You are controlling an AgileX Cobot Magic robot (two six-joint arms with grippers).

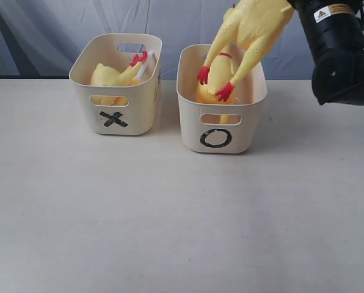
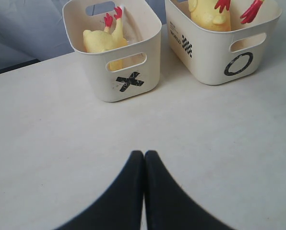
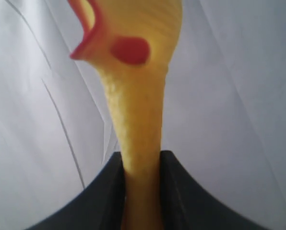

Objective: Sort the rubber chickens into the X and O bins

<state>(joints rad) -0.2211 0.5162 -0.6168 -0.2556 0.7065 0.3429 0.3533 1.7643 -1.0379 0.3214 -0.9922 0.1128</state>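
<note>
Next, I release the large chicken from my right gripper inside the O bin (image 1: 242, 78), close beside the other chicken.
The X bin (image 1: 139, 110) stands at the back left with a rubber chicken (image 1: 112, 76) lying in it, red feet up. Next to it on the right, the O bin (image 1: 191, 122) holds another chicken (image 1: 214, 76). A large chicken (image 1: 249, 24) hangs tilted above the O bin, its red feet down inside the rim. My right gripper (image 3: 142, 158) is shut on this chicken's neck (image 3: 138, 120), with the head beyond the fingers. My left gripper (image 2: 144, 154) is shut and holds nothing, well above the table in front of the X bin (image 2: 100, 81) and the O bin (image 2: 205, 62).
The white table (image 1: 170, 213) stretches wide in front of the bins. A grey-blue curtain (image 1: 47, 30) hangs close behind them. The right arm's black body (image 1: 341, 49) sits high at the right, above the table's back edge.
</note>
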